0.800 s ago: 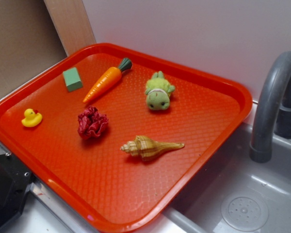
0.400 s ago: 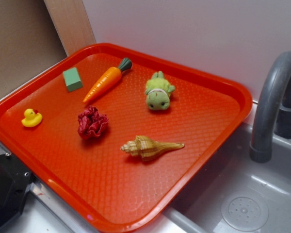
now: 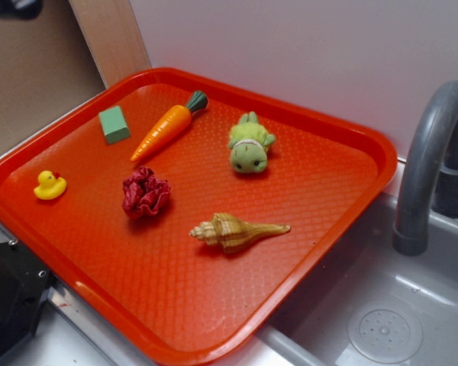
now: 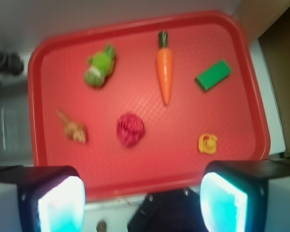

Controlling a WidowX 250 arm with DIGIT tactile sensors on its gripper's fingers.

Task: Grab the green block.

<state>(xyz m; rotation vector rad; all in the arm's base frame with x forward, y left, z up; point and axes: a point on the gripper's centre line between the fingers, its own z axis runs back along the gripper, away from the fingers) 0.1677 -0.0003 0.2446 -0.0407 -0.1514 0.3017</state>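
My gripper is to go next to the green block beside the orange carrot and close on the middle of the block's long sides [image 3: 114,124] [image 4: 213,75].
The green block [image 3: 114,124] is a small teal-green slab lying flat near the far left corner of the red tray [image 3: 313,191]. From the wrist view the green block [image 4: 213,75] shows at the upper right of the tray [image 4: 150,166]. My gripper [image 4: 142,203] hangs high above the tray's near edge, far from the block. It is open wide, with nothing between its pale glowing pads [image 4: 61,205]. In the exterior view only a dark bit of the arm [image 3: 11,6] shows, at the top left corner.
On the tray also lie an orange carrot [image 3: 168,128] right beside the block, a plush turtle [image 3: 249,145], a yellow duck [image 3: 49,185], a red crumpled ball [image 3: 145,193] and a seashell [image 3: 233,230]. A grey faucet [image 3: 431,168] and sink [image 3: 382,328] stand at right.
A dark bit of the arm has come into the exterior view at the top left corner. The things on the tray have not moved.
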